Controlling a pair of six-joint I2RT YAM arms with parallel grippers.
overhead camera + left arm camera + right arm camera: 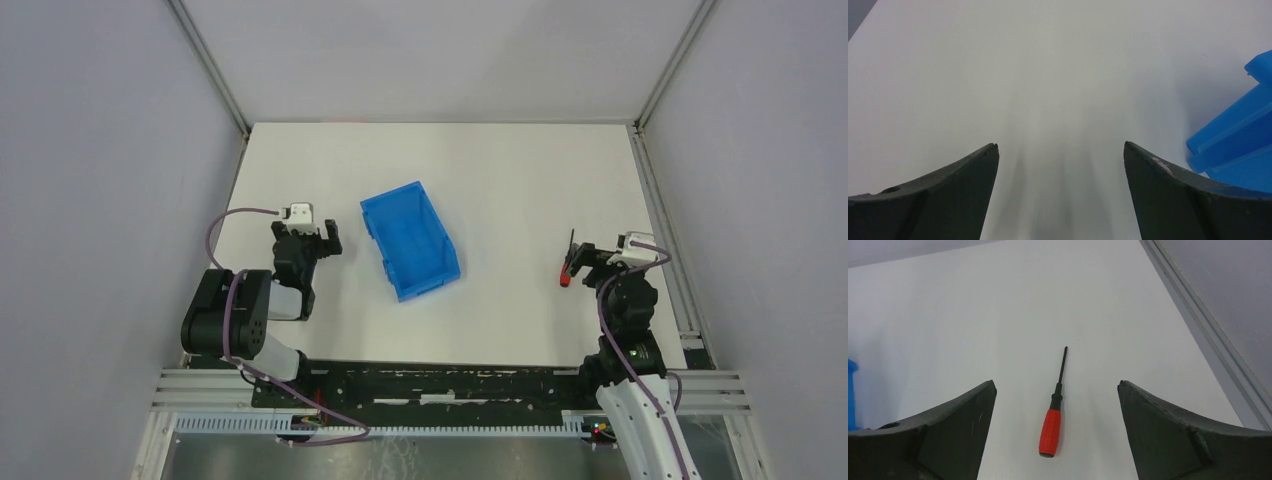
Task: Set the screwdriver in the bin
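The robot's right gripper needs to close on the top of the red handle (566,265) (1054,410) of the screwdriver, where the handle joins the black neck.
The screwdriver (1050,431), with a red handle and thin black shaft, lies flat on the white table, shaft pointing away; it also shows in the top view (568,266) at the right. My right gripper (1056,387) is open above it, the handle lying between the spread fingers, not touched. In the top view the right gripper (585,260) sits just right of the screwdriver. The blue bin (410,240) stands empty near the table's middle; its corner shows in the left wrist view (1238,145). My left gripper (1060,147) is open and empty, left of the bin (318,238).
Grey enclosure walls with metal frame rails (655,215) bound the white table (480,170) on the left, right and back. The right rail shows in the right wrist view (1208,335), close to the screwdriver's side.
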